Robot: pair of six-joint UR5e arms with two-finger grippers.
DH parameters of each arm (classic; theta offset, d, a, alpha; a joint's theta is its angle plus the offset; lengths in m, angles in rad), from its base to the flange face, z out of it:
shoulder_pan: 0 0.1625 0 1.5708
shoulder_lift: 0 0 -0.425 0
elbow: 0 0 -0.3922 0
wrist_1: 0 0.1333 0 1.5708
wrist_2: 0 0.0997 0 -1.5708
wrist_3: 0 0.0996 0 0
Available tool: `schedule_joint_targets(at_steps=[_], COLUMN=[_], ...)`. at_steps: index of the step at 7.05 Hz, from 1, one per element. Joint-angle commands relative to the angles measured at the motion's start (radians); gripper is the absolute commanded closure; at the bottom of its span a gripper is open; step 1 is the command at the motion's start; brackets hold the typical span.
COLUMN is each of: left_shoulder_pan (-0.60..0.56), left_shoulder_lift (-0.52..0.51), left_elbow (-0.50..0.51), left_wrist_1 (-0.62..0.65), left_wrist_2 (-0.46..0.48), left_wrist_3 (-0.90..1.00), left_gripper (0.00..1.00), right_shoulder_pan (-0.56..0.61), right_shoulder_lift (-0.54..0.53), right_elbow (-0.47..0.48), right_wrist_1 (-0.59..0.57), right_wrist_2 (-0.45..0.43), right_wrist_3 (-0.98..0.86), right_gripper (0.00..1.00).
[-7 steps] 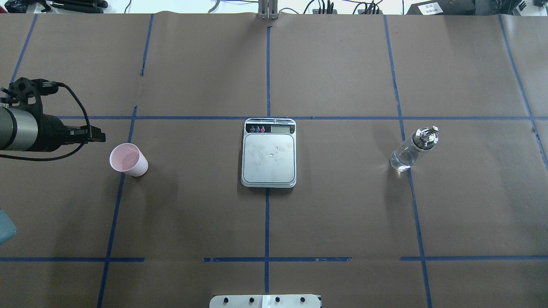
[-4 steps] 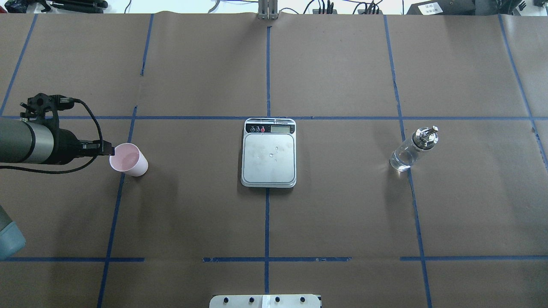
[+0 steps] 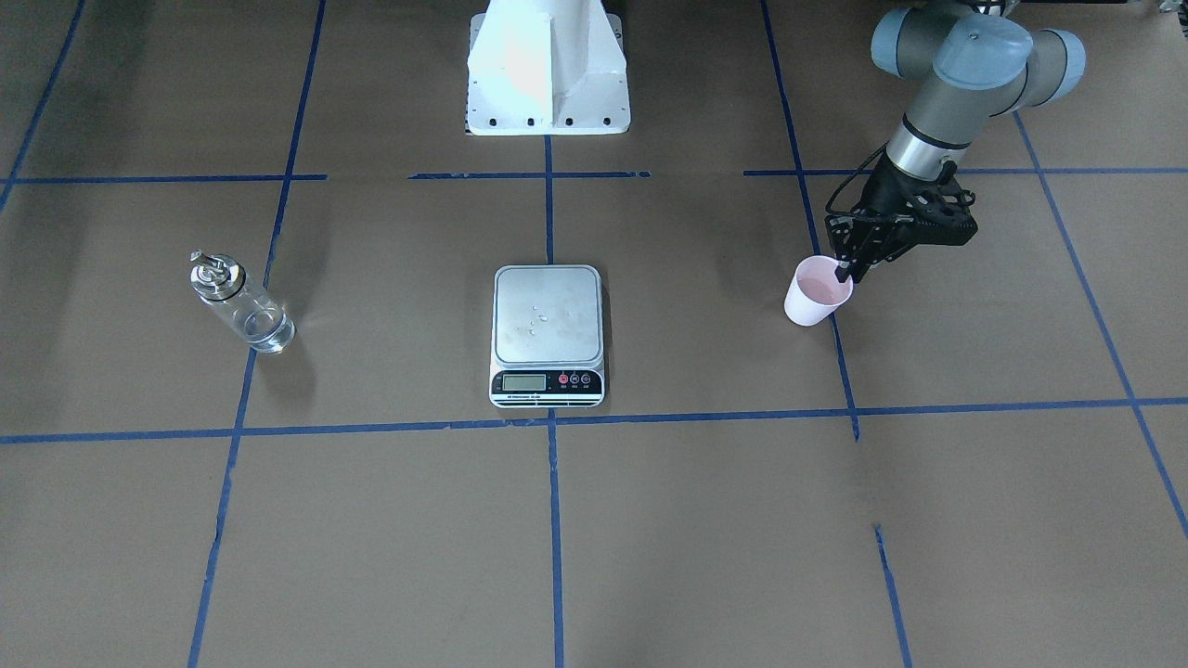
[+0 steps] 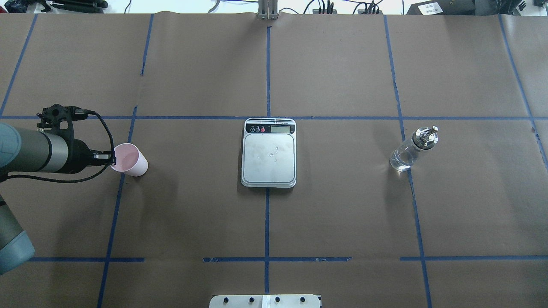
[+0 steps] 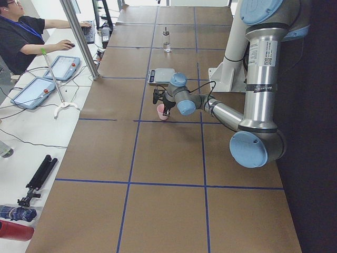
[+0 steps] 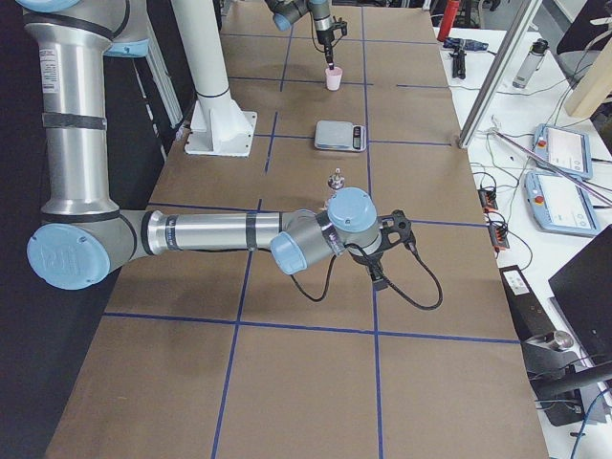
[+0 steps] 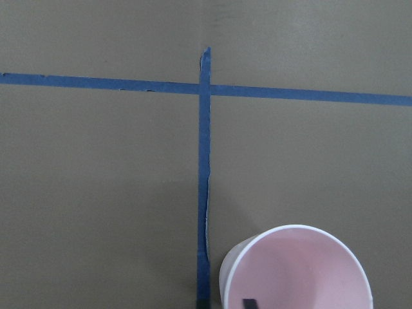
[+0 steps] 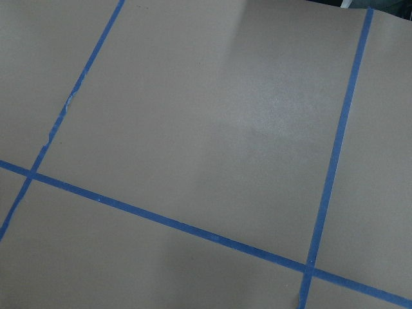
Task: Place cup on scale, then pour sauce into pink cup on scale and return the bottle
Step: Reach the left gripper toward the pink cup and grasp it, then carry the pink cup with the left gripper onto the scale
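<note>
Next, my left gripper puts down and lets go of the pale pink cup, now upright on the brown paper, on the middle of the scale's platform (image 3: 548, 327), by the droplets.
The pale pink cup (image 4: 129, 159) stands upright on the brown paper at the table's left, also seen in the front view (image 3: 817, 295). My left gripper (image 4: 112, 159) is at the cup's near rim and looks open. In the left wrist view one black fingertip (image 7: 248, 302) shows inside the cup (image 7: 296, 270). The scale (image 4: 269, 160) lies at the centre with its platform bare except for a few droplets. The clear bottle (image 4: 411, 152) with a silver cap stands at the right. My right gripper (image 6: 376, 271) shows only in the right side view, so I cannot tell whether it is open or shut.
The white robot base (image 3: 548, 74) stands at the near table edge. Blue tape lines (image 4: 267, 68) cross the paper. An operator (image 5: 21, 37) sits beside the table with tablets (image 5: 31, 90) and a thin pole stand (image 5: 55, 84) nearby.
My left gripper has moved right and a little toward the robot, from beside the cup to its rim. Cup, scale and bottle have not moved.
</note>
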Motion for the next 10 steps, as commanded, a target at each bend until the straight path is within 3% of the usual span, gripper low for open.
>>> schedule_joint_targets(at_steps=[1, 2, 4, 5, 6, 8, 10], left_shoulder_pan=[0.001, 0.0, -0.003, -0.002, 0.004, 0.039, 0.073], left_shoulder_lift=[-0.026, -0.103, -0.379, -0.486, -0.551, -0.738, -0.831], left_elbow=[-0.016, -0.054, -0.114, -0.105, -0.058, 0.132, 0.251], left_wrist_1=[0.068, 0.211, 0.584, 0.664, 0.668, 0.66, 0.627], left_wrist_2=[-0.008, -0.009, -0.011, -0.014, -0.047, -0.049, -0.043], left_wrist_3=[0.012, 0.041, 0.079, 0.065, 0.021, -0.103, -0.126], left_gripper=[1.0, 1.0, 1.0, 1.0, 1.0, 1.0, 1.0], right_shoulder_pan=[0.0, -0.001, 0.0, -0.001, 0.0, 0.0, 0.0], right_shoulder_lift=[-0.001, -0.002, -0.001, -0.001, -0.001, -0.002, -0.008], right_elbow=[0.0, 0.0, 0.0, 0.0, 0.0, 0.0, 0.006], right_wrist_1=[0.002, 0.0, 0.0, 0.0, 0.002, 0.0, 0.002], right_wrist_2=[0.0, 0.0, -0.002, -0.002, -0.002, -0.002, -0.002], right_wrist_3=[0.0, 0.0, 0.0, 0.0, 0.0, 0.0, 0.0], right_gripper=[0.0, 0.0, 0.0, 0.0, 0.0, 0.0, 0.0])
